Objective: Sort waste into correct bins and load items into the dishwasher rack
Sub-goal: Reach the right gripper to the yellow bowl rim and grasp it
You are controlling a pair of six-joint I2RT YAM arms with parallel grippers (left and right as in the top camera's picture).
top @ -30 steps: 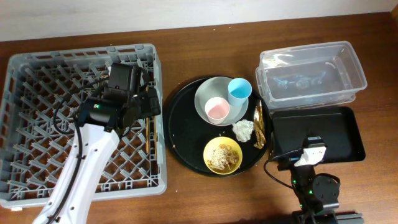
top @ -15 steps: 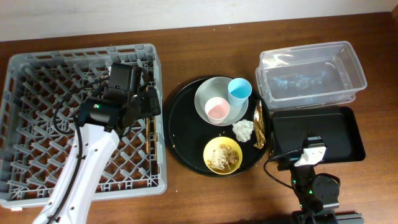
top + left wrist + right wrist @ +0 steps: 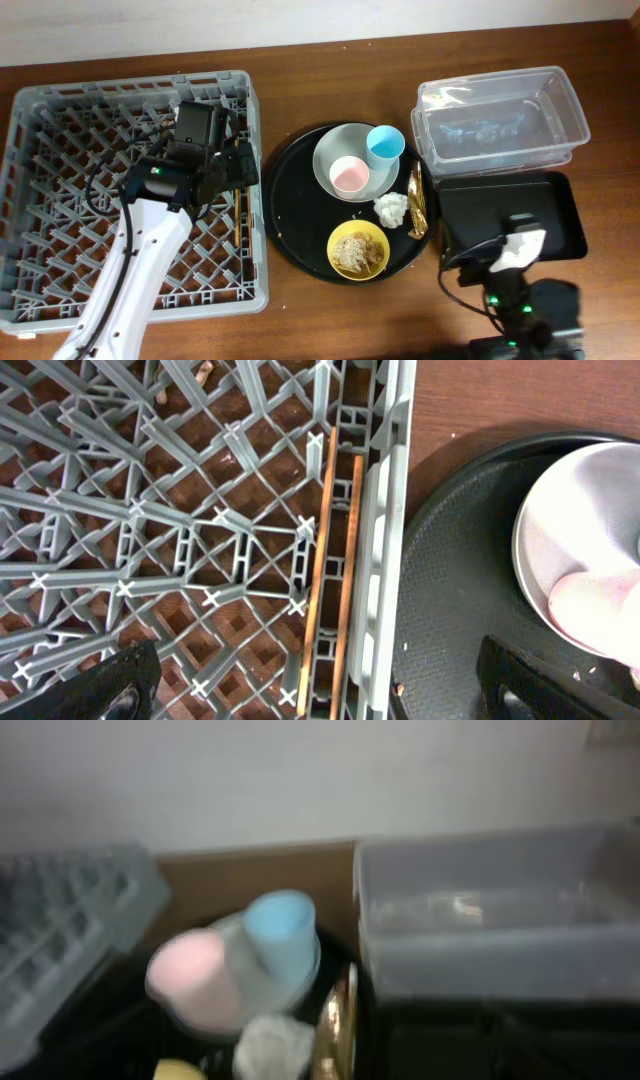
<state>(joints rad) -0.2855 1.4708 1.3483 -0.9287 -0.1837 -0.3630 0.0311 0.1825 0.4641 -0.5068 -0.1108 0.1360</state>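
Next, I move my right gripper to the yellow bowl with food scraps and close it on the bowl's rim (image 3: 331, 262) facing the grey dishwasher rack.
The grey dishwasher rack (image 3: 60, 150) fills the left. The brown chopsticks (image 3: 238, 215) lie in it along its right wall, also in the left wrist view (image 3: 330, 580). My left gripper (image 3: 235, 165) hangs open and empty above them (image 3: 325, 695). On the round black tray (image 3: 290, 215) sit the white plate (image 3: 340, 150) with the pink cup (image 3: 350, 177) and the blue cup (image 3: 385, 145), the napkin (image 3: 391, 208), the gold wrapper (image 3: 416, 200) and the yellow bowl (image 3: 358, 250) with food scraps. My right gripper (image 3: 515, 250) is low at the front right; its fingers are hidden.
The clear tub (image 3: 500, 118) stands at the back right and the shallow black tray (image 3: 530, 205) lies in front of it. The right wrist view is blurred and shows the cups (image 3: 280, 925), the wrapper (image 3: 338, 1020) and the tub (image 3: 500, 935).
My right arm has shifted to the right at the front edge and shows motion blur. The left arm and the chopsticks have not moved.
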